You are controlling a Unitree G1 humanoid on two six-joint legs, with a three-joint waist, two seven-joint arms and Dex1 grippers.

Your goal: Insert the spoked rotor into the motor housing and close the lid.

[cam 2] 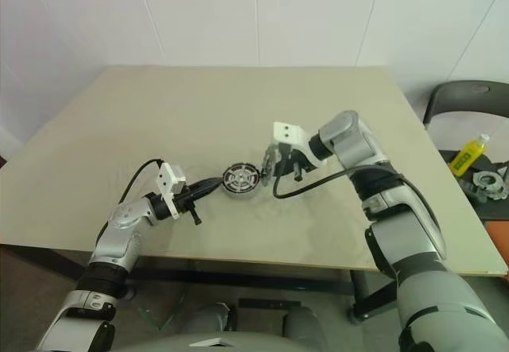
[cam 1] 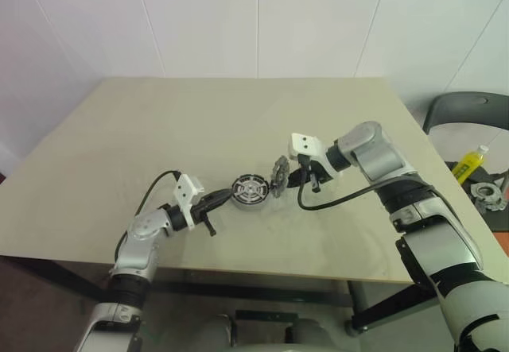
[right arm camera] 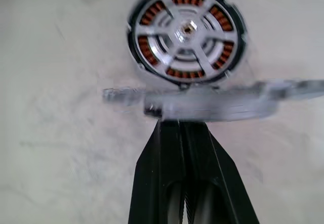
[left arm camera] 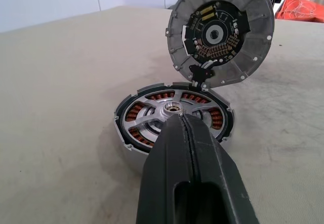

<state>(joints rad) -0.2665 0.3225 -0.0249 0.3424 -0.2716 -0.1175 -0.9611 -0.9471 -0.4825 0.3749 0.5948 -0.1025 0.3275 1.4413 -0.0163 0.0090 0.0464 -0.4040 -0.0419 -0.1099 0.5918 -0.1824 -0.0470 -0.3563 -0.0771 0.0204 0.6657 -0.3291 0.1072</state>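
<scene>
The robot's right gripper needs to release the lid flat on the motor housing (cam 1: 250, 188) (right arm camera: 188, 31), so that it covers the spoked rotor and its middle. The lid now stands tilted beside the housing.
The motor housing (cam 1: 251, 191) lies flat on the table, a dark-rimmed cup (left arm camera: 120, 128) with coppery windings. The spoked rotor (left arm camera: 173, 106) sits inside it, pale spokes running to a central hub. My left gripper (cam 1: 227, 199) lies level with its fingers (left arm camera: 202, 163) shut together and empty, their tips at the housing's left rim. The lid (left arm camera: 220, 32), a silver-grey toothed-rim disc, stands tilted almost on edge just right of the housing. Its inner face with a circuit board is turned toward the housing. My right gripper (cam 1: 289, 179) is shut on the lid's edge (right arm camera: 212, 102), angled down from the right.
A dark chair (cam 1: 469, 110) stands beyond the table's right edge, with a yellow bottle (cam 1: 469, 161) and a grey metal part (cam 1: 485, 191) beside it. A black cable (cam 1: 342, 199) loops under my right wrist. The beige tabletop (cam 1: 238, 121) stretches toward the wall.
</scene>
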